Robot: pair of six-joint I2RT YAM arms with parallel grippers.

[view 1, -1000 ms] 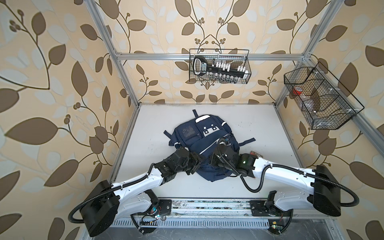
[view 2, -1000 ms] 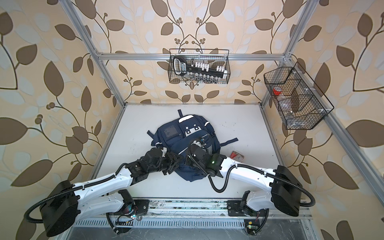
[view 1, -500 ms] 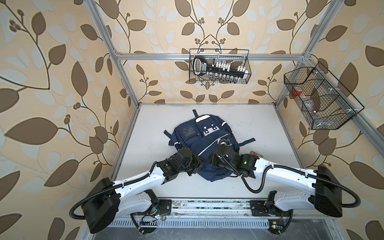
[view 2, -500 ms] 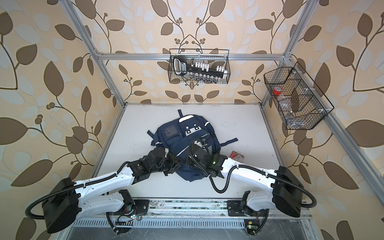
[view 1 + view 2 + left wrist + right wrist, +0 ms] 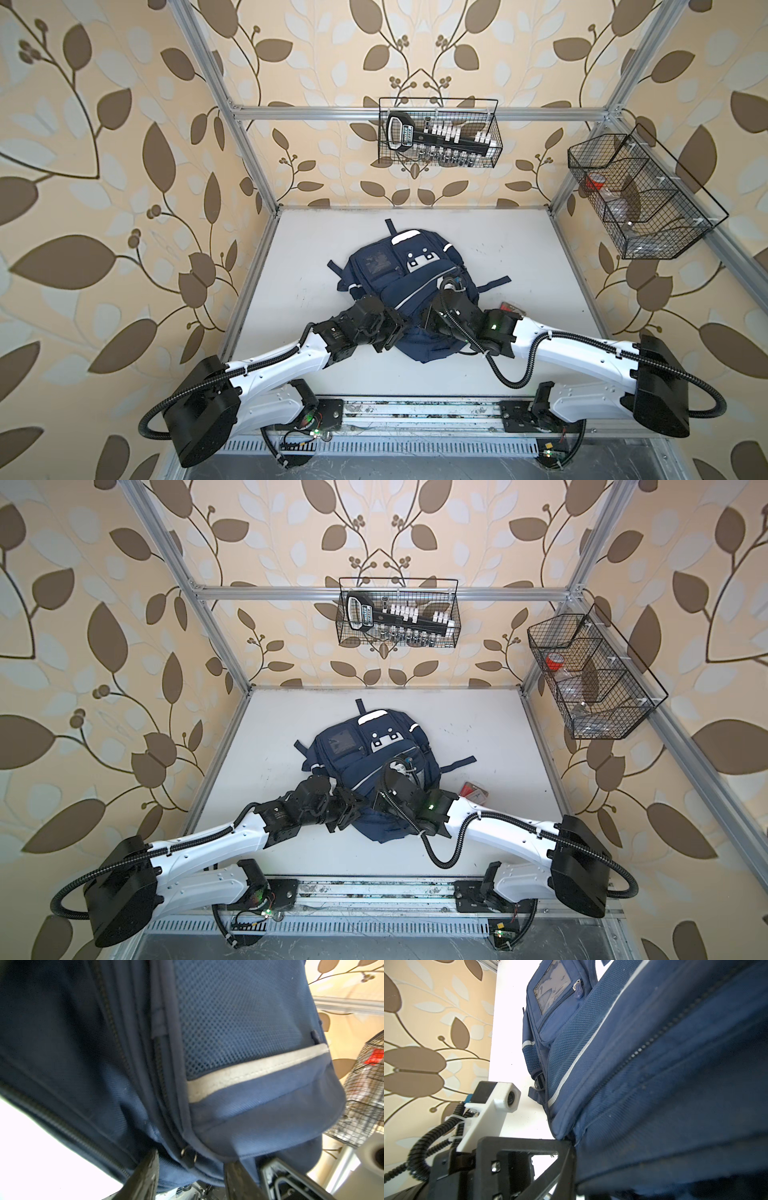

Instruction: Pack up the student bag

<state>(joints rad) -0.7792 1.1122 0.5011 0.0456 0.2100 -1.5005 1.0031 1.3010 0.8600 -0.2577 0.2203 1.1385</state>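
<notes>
The zipper slider lies between the left gripper's open fingers at the bag's edge, so the left gripper will close on the slider [image 5: 194, 1157] before pulling.
The navy student bag [image 5: 399, 282] [image 5: 365, 762] lies front up on the white table [image 5: 519, 249]. My left gripper [image 5: 399, 328] [image 5: 353, 808] is at the bag's near left corner. In the left wrist view its jaws [image 5: 191, 1169] stand open around the bag's edge, with a zipper slider [image 5: 188, 1156] between them touching neither finger. My right gripper [image 5: 427, 322] [image 5: 376, 800] is at the near right side. In the right wrist view it [image 5: 574, 1147] is shut on a fold of the student bag [image 5: 654, 1084]; one finger [image 5: 570, 1159] shows and fabric hides the second.
A wire basket [image 5: 438, 139] holding a tool set hangs on the back wall. A second wire basket [image 5: 636, 195] juts from the right wall. A small red and dark flat object [image 5: 511, 308] [image 5: 473, 791] lies on the table right of the bag. Straps [image 5: 494, 282] trail out.
My left gripper has sunk slightly at the bag's near edge. The right gripper has stayed shut in the same place.
</notes>
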